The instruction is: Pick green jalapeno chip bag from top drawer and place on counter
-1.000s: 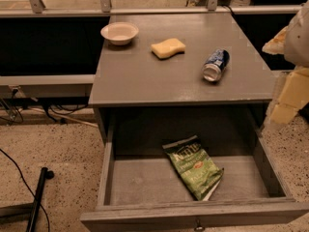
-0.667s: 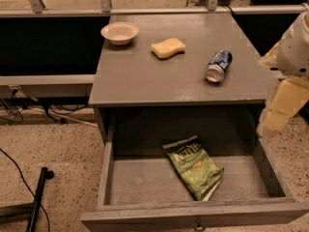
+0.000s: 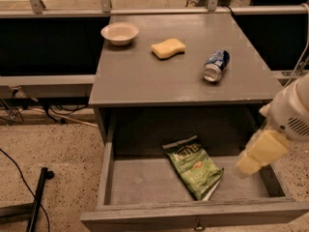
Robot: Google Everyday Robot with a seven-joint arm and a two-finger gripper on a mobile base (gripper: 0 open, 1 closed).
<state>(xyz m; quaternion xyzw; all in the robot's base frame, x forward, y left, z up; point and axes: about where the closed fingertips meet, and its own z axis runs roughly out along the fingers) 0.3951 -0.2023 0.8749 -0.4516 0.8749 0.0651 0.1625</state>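
Next, I grab the green jalapeno chip bag by its long side (image 3: 214,166) nearest the white arm, toward the drawer's front panel.
The green jalapeno chip bag (image 3: 193,167) lies flat in the open top drawer (image 3: 140,185), about in its middle, with its top end toward the back. The drawer is pulled far out, and its front panel and small knob (image 3: 197,223) sit at the bottom edge of the view. The grey counter (image 3: 159,79) is the cabinet top above it. My gripper (image 3: 248,162) hangs from the white arm (image 3: 292,112) at the right, pointing down-left over the drawer's right side. It is just right of the bag and a little above it, apart from it.
On the counter stand a white bowl (image 3: 119,33) at the back left and a yellow sponge (image 3: 168,48) in the middle, and a blue soda can (image 3: 216,65) lies on its side at the right. A black stand (image 3: 38,197) and cables lie on the floor at the left.
My arm has come down and to the left, from beside the counter's right edge to over the right side of the open drawer. The bag and the counter items have not moved.
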